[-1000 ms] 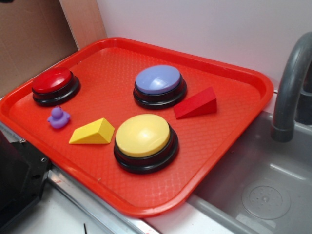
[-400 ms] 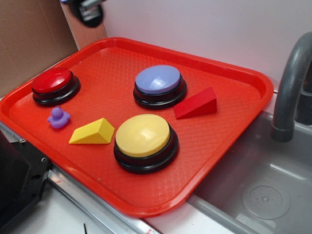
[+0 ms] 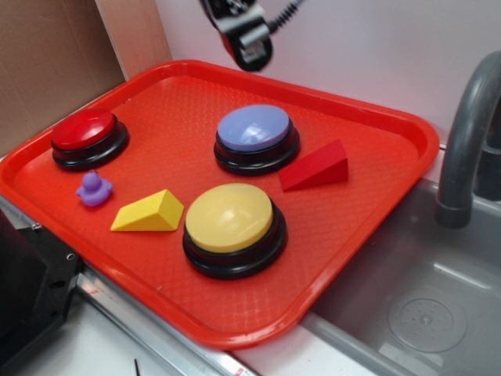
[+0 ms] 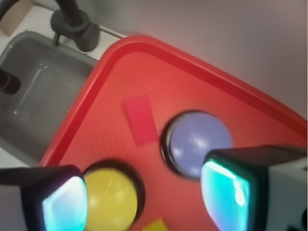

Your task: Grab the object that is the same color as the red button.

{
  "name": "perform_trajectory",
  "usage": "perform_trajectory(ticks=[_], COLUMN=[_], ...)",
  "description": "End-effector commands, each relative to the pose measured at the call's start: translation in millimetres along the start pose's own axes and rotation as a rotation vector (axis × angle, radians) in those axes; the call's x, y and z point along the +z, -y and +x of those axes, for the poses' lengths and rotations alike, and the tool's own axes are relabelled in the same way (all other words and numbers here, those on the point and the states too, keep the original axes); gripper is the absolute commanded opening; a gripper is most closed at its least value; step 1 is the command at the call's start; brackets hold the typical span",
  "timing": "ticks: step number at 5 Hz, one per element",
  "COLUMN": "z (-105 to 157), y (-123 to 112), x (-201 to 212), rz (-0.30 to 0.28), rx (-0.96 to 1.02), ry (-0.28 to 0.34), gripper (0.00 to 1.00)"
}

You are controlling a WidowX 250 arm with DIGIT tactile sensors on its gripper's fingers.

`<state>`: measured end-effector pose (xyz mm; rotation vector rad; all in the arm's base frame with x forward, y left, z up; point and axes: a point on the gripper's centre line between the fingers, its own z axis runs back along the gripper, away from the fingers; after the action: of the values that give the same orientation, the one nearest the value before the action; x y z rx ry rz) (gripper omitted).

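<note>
The robot's gripper will close on the tall end (image 3: 337,163) (image 4: 138,104) of the red wedge, the end closer to the grey faucet and farther from the lavender button.
The object, a small red wedge (image 3: 315,167), lies on the red tray (image 3: 368,117) to the right of the lavender button; the wrist view shows it as a red slab (image 4: 140,120). At the tray's left end stands the red button (image 3: 84,131), dome-topped on a black base and out of the wrist view. My gripper (image 3: 250,48) hangs high above the tray's far edge, well apart from the wedge. In the wrist view the gripper (image 4: 144,202) is open, its jaws wide apart with nothing between them.
The tray also holds a lavender button (image 3: 254,129), a yellow button (image 3: 229,218), a yellow wedge (image 3: 149,213) and a purple duck (image 3: 94,189). A grey faucet (image 3: 466,141) and sink (image 3: 423,313) are to the right. Cardboard (image 3: 47,55) stands at the back left.
My gripper came into view at the top left and has moved right and slightly down, now above the tray's far edge. Nothing on the tray has moved.
</note>
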<state>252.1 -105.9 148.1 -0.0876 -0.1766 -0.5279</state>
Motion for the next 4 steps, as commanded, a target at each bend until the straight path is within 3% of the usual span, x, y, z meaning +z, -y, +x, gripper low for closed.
perform_trajectory(ticks=[1,3,4], z=[9.6,9.6,28.4], y=[1.0,1.0,2.8], x=[-3.4,-3.4,-20.8], rz=[0.006,0.006,0.026], rx=[-0.011,-0.011,-0.096], ry=[0.047,0.047,-0.013], gripper=[1.00,1.00,1.00])
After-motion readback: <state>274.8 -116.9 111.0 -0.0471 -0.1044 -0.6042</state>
